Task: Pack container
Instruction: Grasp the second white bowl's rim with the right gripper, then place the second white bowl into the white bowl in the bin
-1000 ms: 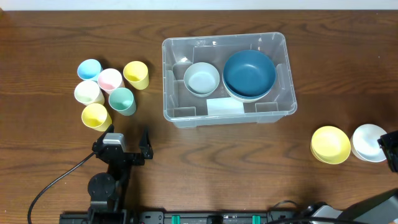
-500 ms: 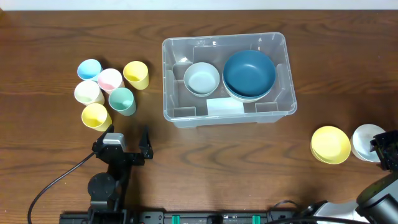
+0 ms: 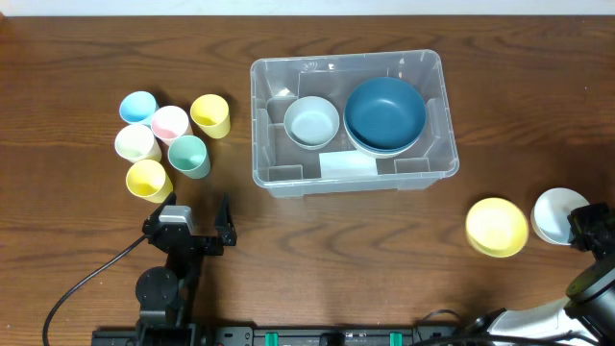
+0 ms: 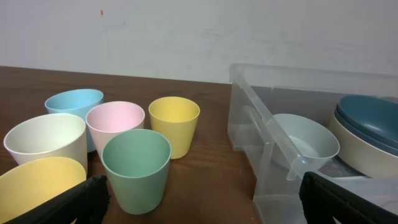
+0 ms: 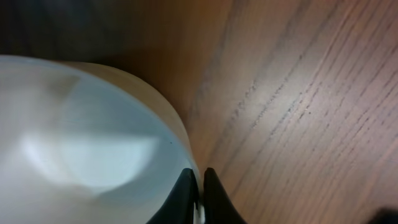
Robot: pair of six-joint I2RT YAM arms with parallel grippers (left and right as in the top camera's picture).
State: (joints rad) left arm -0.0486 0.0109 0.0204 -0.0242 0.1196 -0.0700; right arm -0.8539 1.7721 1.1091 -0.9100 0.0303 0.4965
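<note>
My right gripper is going to let go of the white bowl inside the pale grey bowl [image 3: 310, 121] in the clear container.
The clear container [image 3: 346, 60] stands at the table's middle back; it also shows in the left wrist view [image 4: 261, 124]. It holds a pale grey bowl [image 3: 311, 121] and a dark blue bowl [image 3: 385, 113] stacked on a cream one. My right gripper [image 3: 588, 229] at the far right edge is shut on the rim of a white bowl [image 3: 555, 213], as the right wrist view shows [image 5: 198, 186] with the bowl [image 5: 81, 143] left of the fingers. A yellow bowl [image 3: 497, 227] sits touching its left side. My left gripper [image 3: 192, 231] is open and empty, below the cups [image 4: 199, 208].
Several cups cluster at the left: blue [image 3: 137, 107], pink [image 3: 170, 123], yellow [image 3: 209, 114], white [image 3: 135, 143], green [image 3: 188, 155] and a second yellow [image 3: 148, 179]. Bare wood lies between the container and the two bowls.
The right gripper has come in from the right edge onto the white bowl's rim. The white and yellow bowls have both slid left. The left arm has not moved.
</note>
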